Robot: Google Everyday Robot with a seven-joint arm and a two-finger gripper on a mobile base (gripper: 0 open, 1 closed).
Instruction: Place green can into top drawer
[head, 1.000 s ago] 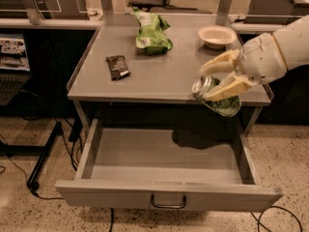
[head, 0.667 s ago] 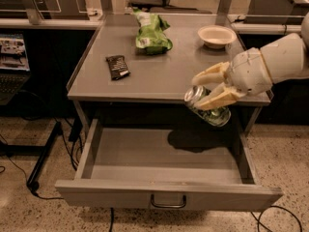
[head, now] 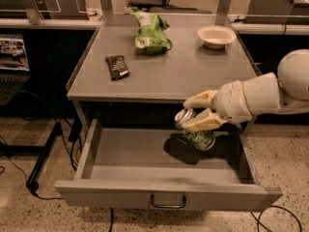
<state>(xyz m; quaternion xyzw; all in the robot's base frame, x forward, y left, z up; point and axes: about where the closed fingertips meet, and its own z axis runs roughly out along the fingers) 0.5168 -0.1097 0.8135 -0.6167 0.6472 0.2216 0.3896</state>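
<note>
My gripper needs to let go of the green can on the drawer's bottom at the edge of its dark shadow [head: 194,156].
The green can [head: 199,133], green and white with a silver end, is tilted on its side in my gripper [head: 194,112]. The cream fingers [head: 200,122] are shut around its upper part. The can hangs inside the open top drawer [head: 120,154], right of centre, just above the drawer floor with its shadow beneath. The drawer is pulled fully out below the grey table; its front panel carries a small dark handle [head: 168,202]. My white arm reaches in from the right.
On the grey table top [head: 183,71] lie a bright green chip bag [head: 151,33], a dark snack bar [head: 117,66] and a white bowl [head: 217,34]. Black cables [head: 34,178] and a stand foot lie on the floor at left.
My gripper has moved left and down with the can, from beside the table's front right edge into the open drawer.
</note>
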